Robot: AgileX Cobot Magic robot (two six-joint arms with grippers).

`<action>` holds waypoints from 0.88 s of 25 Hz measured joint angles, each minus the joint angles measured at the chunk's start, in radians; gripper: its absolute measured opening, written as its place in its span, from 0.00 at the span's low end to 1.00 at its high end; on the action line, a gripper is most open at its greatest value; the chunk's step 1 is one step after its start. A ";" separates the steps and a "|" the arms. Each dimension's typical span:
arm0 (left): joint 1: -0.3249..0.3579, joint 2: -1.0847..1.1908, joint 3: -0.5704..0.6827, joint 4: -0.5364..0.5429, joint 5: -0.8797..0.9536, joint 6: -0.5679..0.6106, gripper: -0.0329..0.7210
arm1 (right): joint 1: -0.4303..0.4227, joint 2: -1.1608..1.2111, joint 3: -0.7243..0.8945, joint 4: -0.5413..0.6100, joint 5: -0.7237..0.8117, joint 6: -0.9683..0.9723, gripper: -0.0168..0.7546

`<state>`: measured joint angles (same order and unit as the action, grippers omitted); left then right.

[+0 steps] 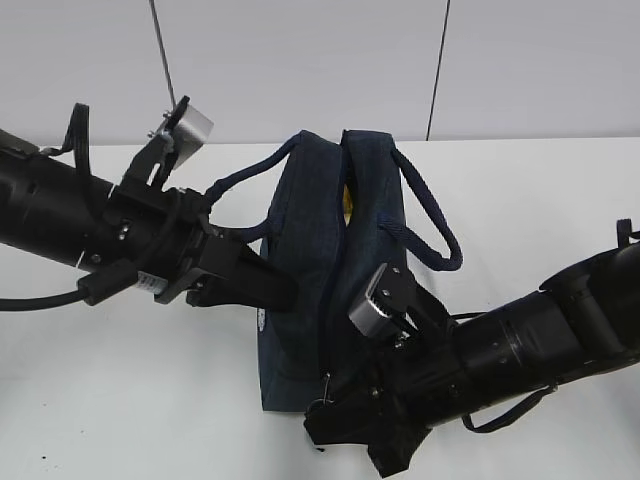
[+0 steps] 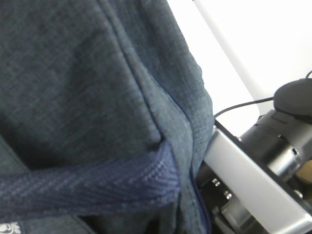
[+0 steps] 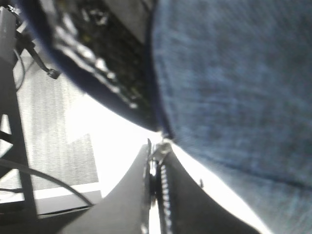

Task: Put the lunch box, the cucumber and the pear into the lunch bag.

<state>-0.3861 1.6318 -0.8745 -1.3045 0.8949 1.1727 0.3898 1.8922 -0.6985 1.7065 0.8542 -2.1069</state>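
My left gripper is holding on beside the lunch bag's handle strap, far above the zipper pull, so it should grip the lunch bag's side lower [image 1: 285,345] before my right gripper zips upward.
The dark navy lunch bag [image 1: 305,260] stands on the white table, its top seam running toward me, and it fills the left wrist view [image 2: 87,87]. My left gripper [image 1: 288,292] presses into its left side with the fingers closed together on the fabric beside a handle strap [image 2: 97,187]. My right gripper [image 1: 322,425] is at the bag's near lower end, shut on the metal zipper pull [image 3: 159,148]. A yellow sliver [image 1: 347,205], perhaps the pear, shows in the top gap. The lunch box and the cucumber are hidden.
The bag's two loop handles [image 1: 432,225] hang out to either side. White table [image 1: 120,400] surrounds the bag, with a pale wall behind. The right arm's wrist camera [image 2: 253,180] sits close against the bag's right side.
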 joint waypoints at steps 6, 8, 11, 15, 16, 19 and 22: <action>0.000 0.000 0.000 -0.001 0.000 0.000 0.02 | 0.000 -0.045 0.000 -0.078 0.000 0.139 0.03; 0.000 0.000 0.000 -0.005 0.000 0.000 0.02 | 0.000 -0.066 0.000 -0.097 0.000 0.178 0.03; 0.000 0.000 0.000 -0.008 0.000 0.000 0.03 | 0.000 -0.103 0.000 -0.118 -0.002 0.221 0.03; 0.000 0.000 0.000 -0.008 0.001 0.000 0.08 | 0.000 -0.158 0.000 -0.136 -0.002 0.285 0.03; 0.000 0.000 0.000 -0.008 0.001 0.000 0.11 | 0.000 -0.168 0.000 -0.143 -0.002 0.298 0.03; 0.000 0.000 0.000 -0.008 0.004 0.000 0.25 | 0.000 -0.202 0.000 -0.167 -0.002 0.331 0.03; 0.000 0.000 0.000 -0.009 0.004 0.000 0.42 | 0.000 -0.230 0.000 -0.173 -0.002 0.343 0.03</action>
<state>-0.3861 1.6318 -0.8745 -1.3136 0.8984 1.1727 0.3898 1.6619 -0.6985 1.5335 0.8522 -1.7641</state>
